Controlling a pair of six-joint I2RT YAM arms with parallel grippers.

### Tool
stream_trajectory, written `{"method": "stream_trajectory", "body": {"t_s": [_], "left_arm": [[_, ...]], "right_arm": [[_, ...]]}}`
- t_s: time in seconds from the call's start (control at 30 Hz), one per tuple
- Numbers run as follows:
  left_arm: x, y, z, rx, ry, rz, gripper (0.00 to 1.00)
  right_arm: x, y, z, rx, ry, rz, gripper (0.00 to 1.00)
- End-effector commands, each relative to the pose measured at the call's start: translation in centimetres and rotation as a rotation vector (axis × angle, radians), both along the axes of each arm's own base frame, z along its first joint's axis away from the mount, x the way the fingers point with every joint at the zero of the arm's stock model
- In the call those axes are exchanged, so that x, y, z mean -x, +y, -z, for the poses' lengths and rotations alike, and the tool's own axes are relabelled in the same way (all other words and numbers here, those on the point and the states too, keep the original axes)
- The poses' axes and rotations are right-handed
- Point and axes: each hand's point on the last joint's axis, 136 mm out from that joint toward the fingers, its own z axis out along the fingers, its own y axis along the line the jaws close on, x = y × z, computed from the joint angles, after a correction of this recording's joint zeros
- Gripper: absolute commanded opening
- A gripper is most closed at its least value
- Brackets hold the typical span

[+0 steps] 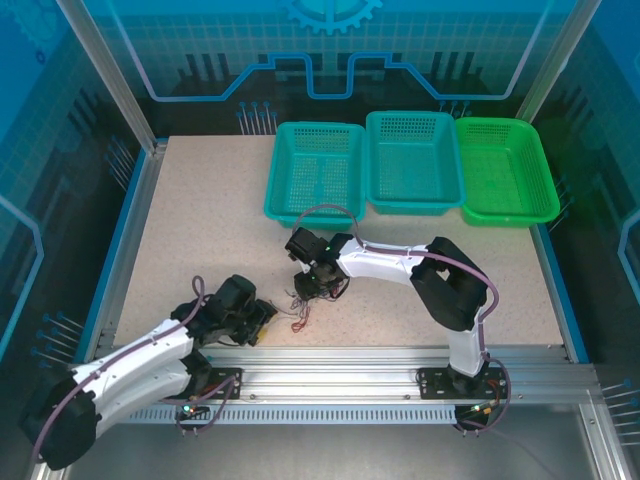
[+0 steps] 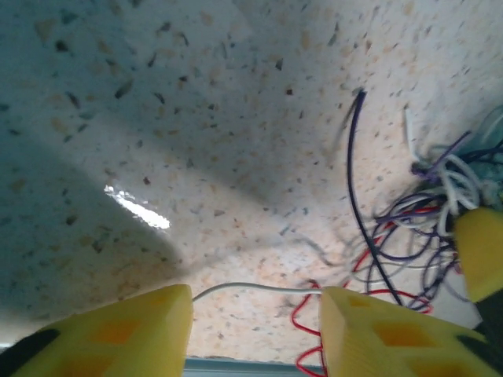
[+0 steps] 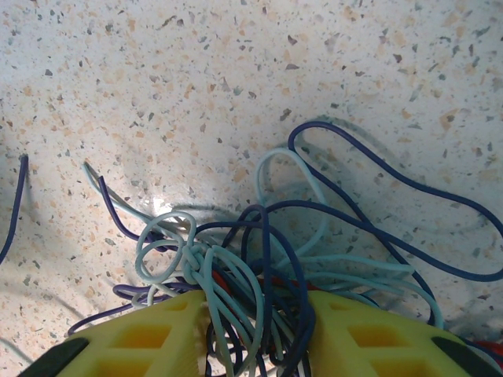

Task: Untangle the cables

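The white wire spans my left gripper's open fingers, so next I close them to try to grip it.
The cables [image 1: 301, 308] are a small tangle of dark, whitish and red wires on the speckled table between the two arms. My right gripper [image 1: 318, 283] stands over the tangle's far side. In the right wrist view its yellow fingers [image 3: 149, 342] are shut on a bunch of dark blue, pale and red cables [image 3: 259, 259] packed between them. My left gripper [image 1: 262, 320] sits low at the tangle's near left. Its jaws [image 2: 255, 330] are open, and a single white wire [image 2: 259, 287] runs across the gap. The main tangle [image 2: 424, 212] lies to its right.
Two teal baskets [image 1: 316, 172] [image 1: 414, 162] and a green basket [image 1: 505, 170] line the table's far edge. The metal rail [image 1: 380, 355] at the near edge runs just in front of the left gripper. Open tabletop [image 1: 200, 220] lies to the left.
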Motion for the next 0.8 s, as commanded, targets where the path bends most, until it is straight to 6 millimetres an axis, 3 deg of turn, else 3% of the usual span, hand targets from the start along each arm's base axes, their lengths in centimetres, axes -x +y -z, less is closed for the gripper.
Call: {"method": "stream_trajectory", "body": {"t_s": [0.0,0.13,0.23,0.4,0.5,0.63,0.7,0.77], "left_arm": [[-0.4,-1.0,0.2,0.035,0.006,0.021,0.61],[-1.7,-2.3,0.1,0.064,-0.008,0.037,0.62],[-2.3,-3.1,0.3,0.076,0.001,0.05,0.57],[-3.4,-4.0,0.6,0.106,0.002,0.022,0.37],[-4.2,-3.9,0.3,0.102,-0.029,-0.002,0.24],[-4.6,-3.3,-0.1,0.082,-0.055,-0.027,0.13],[-4.6,-3.2,-0.4,0.084,-0.067,-0.022,0.02],[-4.7,-3.1,-0.7,0.075,-0.084,-0.001,0.0]], "right_arm": [[0.5,-0.5,0.0,0.008,0.04,0.003,0.37],[0.6,-0.5,0.1,0.011,0.047,0.002,0.37],[0.7,-0.5,0.1,0.009,0.05,0.002,0.36],[0.9,-0.5,0.2,0.007,0.061,0.0,0.34],[1.0,-0.5,0.2,0.008,0.06,0.0,0.34],[1.0,-0.7,0.3,0.013,0.059,-0.001,0.33],[1.0,-0.9,0.4,0.015,0.062,0.006,0.33],[0.8,-1.1,0.4,0.007,0.067,0.033,0.32]]}}
